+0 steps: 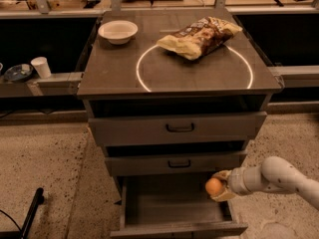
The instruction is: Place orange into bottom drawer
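Observation:
Next, the gripper releases the orange mid-way across the bottom drawer's bare grey tray [179,203]. The orange is now just above that drawer's edge.
The orange [214,186] is small and round and sits between the fingers of my gripper [219,186]. The gripper is shut on it and reaches in from the right on a white arm. It holds the orange just above the right edge of the bottom drawer [174,205]. That drawer is pulled out and its plain grey tray is bare. The two wider drawers above, with black handles, are closed.
On the cabinet top lie a yellow-brown chip bag [199,36] and a white bowl [118,31]. A white cup [41,66] and a dark dish [16,72] stand on a ledge at left. A black rod [30,213] lies on the floor at lower left.

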`<state>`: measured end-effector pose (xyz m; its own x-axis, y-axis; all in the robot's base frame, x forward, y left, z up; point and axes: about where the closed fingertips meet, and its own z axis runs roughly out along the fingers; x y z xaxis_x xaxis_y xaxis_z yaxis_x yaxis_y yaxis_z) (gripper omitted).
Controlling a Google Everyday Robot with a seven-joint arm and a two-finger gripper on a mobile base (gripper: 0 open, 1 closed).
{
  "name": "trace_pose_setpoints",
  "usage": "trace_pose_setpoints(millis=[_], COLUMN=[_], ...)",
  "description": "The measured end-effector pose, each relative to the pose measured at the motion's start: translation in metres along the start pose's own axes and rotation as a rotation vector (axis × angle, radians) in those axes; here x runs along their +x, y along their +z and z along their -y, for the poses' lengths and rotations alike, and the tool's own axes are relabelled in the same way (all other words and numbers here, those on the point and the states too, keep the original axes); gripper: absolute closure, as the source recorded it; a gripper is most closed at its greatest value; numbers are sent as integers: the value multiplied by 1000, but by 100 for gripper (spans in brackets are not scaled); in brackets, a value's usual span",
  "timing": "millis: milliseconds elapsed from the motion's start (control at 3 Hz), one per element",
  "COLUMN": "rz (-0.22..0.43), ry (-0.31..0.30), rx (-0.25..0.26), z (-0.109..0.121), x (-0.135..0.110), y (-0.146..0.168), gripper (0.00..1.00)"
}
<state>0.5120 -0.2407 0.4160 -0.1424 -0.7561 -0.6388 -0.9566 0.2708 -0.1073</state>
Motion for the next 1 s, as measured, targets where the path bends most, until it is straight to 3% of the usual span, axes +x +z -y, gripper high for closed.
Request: trace_pose_setpoints(millis=[333, 667, 1000], rz=[0, 27, 65], ry=[39, 77, 88], rx=[-69, -96, -87], z=[-28, -45, -41], x=[47, 73, 75], y=[70, 133, 164], gripper=[100, 100, 100])
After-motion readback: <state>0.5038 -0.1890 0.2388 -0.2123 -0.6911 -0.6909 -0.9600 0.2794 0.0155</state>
